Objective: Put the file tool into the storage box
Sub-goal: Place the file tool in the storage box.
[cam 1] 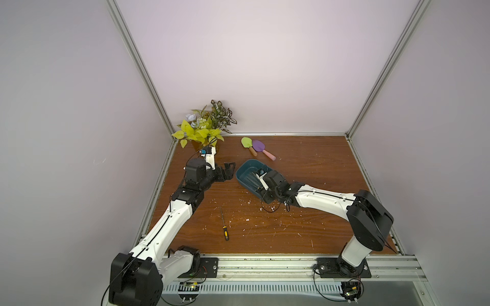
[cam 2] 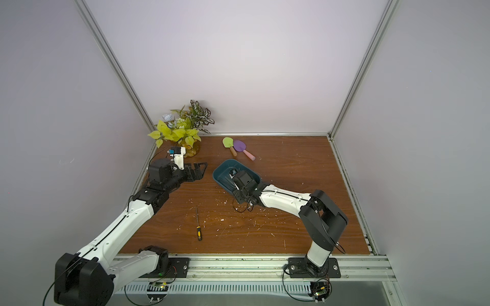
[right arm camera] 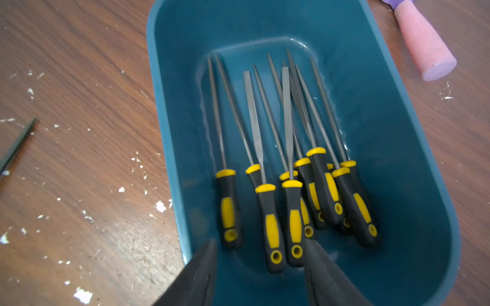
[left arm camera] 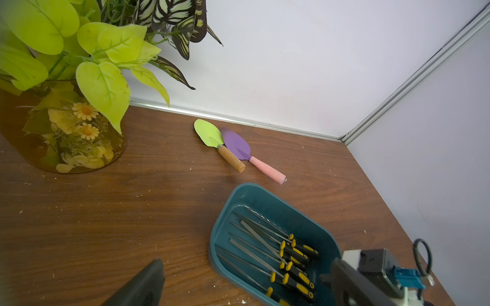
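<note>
The robot's right gripper should close on the black and yellow handle (cam 1: 226,234) of the file tool that lies on the bare wood outside the storage box.
The storage box (cam 1: 245,173) (cam 2: 222,169) is a dark teal tub at mid-table. Several file tools (right arm camera: 291,201) (left arm camera: 281,254) with black and yellow handles lie in it side by side. My right gripper (right arm camera: 261,242) (cam 1: 265,182) hangs over the box's near end, open, with its jaws apart just above the handle ends and holding nothing. Another file tool (cam 1: 224,225) (cam 2: 198,225) lies on the bare wood in front of the box; its tip (right arm camera: 18,143) shows in the right wrist view. My left gripper (left arm camera: 246,262) (cam 1: 228,171) is open and empty, left of the box.
A potted plant (cam 1: 204,132) (left arm camera: 66,132) stands in the back left corner. A green trowel (cam 1: 246,143) and a purple trowel (cam 1: 258,145) lie behind the box. White flecks litter the wooden tabletop (cam 1: 318,212). Walls close in the back and both sides.
</note>
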`<state>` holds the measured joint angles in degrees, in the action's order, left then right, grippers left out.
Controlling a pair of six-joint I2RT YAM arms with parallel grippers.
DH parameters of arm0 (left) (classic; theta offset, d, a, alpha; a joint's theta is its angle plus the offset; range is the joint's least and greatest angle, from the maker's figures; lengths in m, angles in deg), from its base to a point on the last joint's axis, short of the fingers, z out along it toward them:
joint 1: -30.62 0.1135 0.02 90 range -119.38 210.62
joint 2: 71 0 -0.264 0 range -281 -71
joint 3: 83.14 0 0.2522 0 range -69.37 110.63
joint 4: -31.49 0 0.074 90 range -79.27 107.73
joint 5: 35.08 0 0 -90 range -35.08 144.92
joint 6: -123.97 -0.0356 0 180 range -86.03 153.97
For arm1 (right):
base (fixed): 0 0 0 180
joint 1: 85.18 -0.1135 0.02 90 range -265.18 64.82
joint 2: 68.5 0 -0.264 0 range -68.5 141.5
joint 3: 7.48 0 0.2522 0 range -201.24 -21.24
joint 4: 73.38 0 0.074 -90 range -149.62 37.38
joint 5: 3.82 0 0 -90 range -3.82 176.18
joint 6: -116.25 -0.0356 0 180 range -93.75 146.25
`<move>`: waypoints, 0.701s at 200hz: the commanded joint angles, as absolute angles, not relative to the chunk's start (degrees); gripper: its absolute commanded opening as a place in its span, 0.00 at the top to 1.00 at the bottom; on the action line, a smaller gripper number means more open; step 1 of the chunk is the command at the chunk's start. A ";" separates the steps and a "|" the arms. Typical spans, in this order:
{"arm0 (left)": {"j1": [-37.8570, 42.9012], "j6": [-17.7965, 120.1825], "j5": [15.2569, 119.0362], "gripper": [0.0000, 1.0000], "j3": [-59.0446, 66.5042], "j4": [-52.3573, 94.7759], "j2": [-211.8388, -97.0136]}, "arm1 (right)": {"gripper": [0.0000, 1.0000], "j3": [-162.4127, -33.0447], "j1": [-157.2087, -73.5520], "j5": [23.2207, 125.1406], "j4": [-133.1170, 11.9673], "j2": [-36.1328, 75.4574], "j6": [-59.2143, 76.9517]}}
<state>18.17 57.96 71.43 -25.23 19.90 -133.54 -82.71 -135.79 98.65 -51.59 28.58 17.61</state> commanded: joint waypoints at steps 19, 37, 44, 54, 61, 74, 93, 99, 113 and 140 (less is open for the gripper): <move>17.63 57.57 71.16 0.00 -25.09 20.80 -134.14 | 0.38 -82.35 -136.13 98.66 -49.39 22.30 13.05; 17.70 57.83 70.52 0.00 -24.69 20.22 -135.24 | 0.38 -81.37 -136.85 99.53 -48.60 19.65 8.43; 17.70 57.96 70.26 0.00 -24.41 19.84 -135.79 | 0.38 -80.39 -137.37 99.39 -49.07 18.35 6.48; 17.63 57.97 70.27 0.00 -23.80 19.11 -137.02 | 0.38 -78.66 -138.49 99.04 -50.57 16.34 3.91; 17.63 57.99 70.01 0.00 -23.42 18.52 -137.86 | 0.38 -77.18 -139.45 99.19 -51.84 15.02 2.05; 17.70 57.96 69.78 0.00 -22.50 17.25 -139.54 | 0.38 -74.48 -142.00 99.45 -54.80 12.74 -1.55; 17.84 57.92 69.74 0.00 -21.48 15.95 -141.66 | 0.38 -70.37 -146.78 98.86 -62.02 11.38 -6.56; 17.95 57.88 69.70 0.00 -21.16 15.53 -142.34 | 0.38 -69.65 -148.49 98.67 -64.00 11.75 -7.59; 18.61 58.12 69.88 0.00 -20.61 14.84 -143.34 | 0.39 -69.78 -152.08 99.87 -65.90 14.11 -10.38; 21.11 59.15 70.71 0.00 -20.72 14.98 -143.80 | 0.43 -73.63 -157.92 100.20 -66.23 21.57 -13.59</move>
<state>18.76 58.20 70.29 -22.33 16.19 -143.84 -69.92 -153.99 99.35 -62.06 16.51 -7.53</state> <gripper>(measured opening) 0.998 0.587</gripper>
